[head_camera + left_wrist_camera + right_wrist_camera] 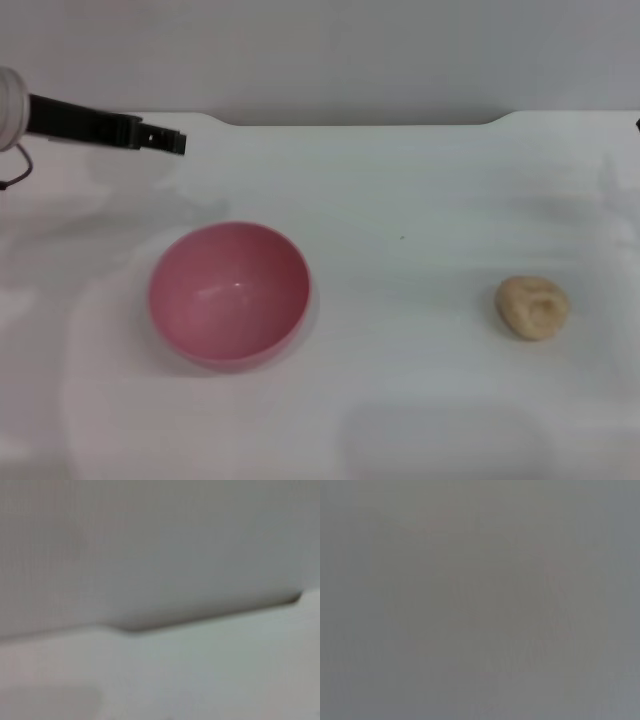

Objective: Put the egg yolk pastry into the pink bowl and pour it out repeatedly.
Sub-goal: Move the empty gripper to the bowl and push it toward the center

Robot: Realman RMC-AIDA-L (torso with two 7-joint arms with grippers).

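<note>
Next, my left gripper grips the rim of the pink bowl (159, 264) at the side farthest from the egg yolk pastry.
The pink bowl (229, 292) stands upright and empty on the white table, left of the middle. The egg yolk pastry (533, 307) lies on the table at the right, far from the bowl. My left gripper (165, 138) hangs at the far left, behind and to the left of the bowl, well apart from it and holding nothing. My right gripper is out of view; only a dark sliver (637, 124) shows at the right edge. The left wrist view shows only the table's far edge and the wall. The right wrist view shows nothing distinct.
The white table (400, 200) ends at a far edge with a shallow recess (360, 123) against a pale wall. Bare table lies between the bowl and the pastry.
</note>
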